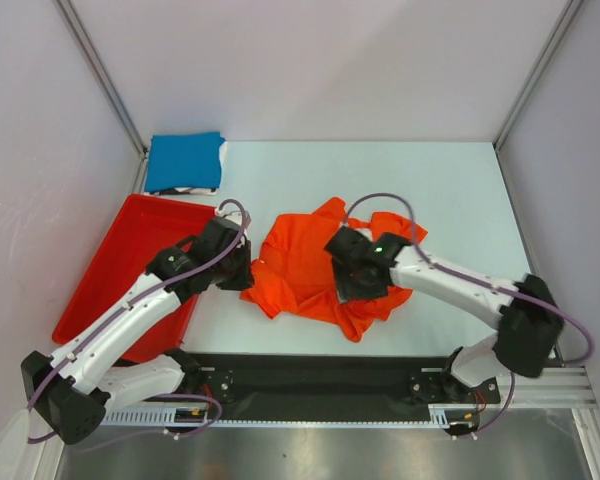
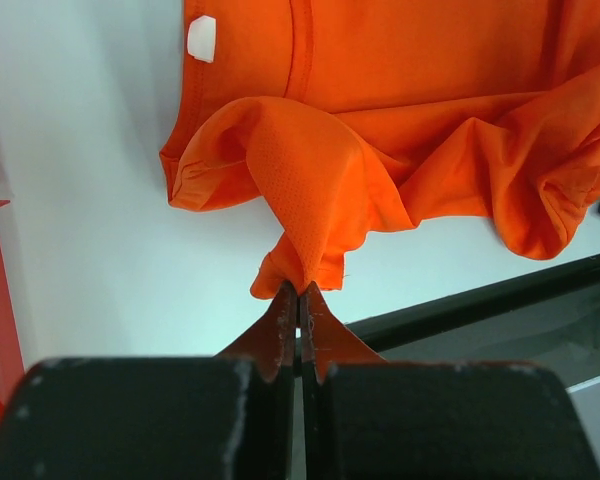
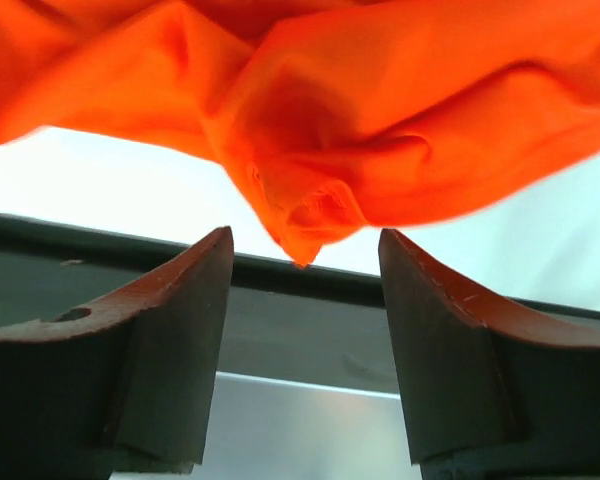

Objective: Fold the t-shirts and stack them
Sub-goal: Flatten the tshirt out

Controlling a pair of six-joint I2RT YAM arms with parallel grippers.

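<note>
The orange t-shirt's folded corner lies loose beyond the open fingers of the right gripper, so the robot's right gripper will turn and pinch its hem [image 3: 332, 190] before both grippers lift.
A crumpled orange t-shirt [image 1: 305, 265] lies in the middle of the white table. My left gripper [image 1: 242, 272] is shut on its left edge; the left wrist view shows a pinched fold of orange t-shirt [image 2: 310, 190] rising from the closed left gripper [image 2: 299, 292], with the white neck label above. My right gripper [image 1: 363, 283] is over the shirt's right part, open. In the right wrist view the orange t-shirt [image 3: 320, 100] hangs just beyond the spread right gripper [image 3: 305, 245], a corner of it dipping between the tips, not gripped. A folded blue t-shirt [image 1: 185, 161] lies at the back left.
A red tray [image 1: 110, 262] stands at the left of the table, partly under my left arm. A black rail [image 1: 330, 378] runs along the near edge. Grey walls close in the back and sides.
</note>
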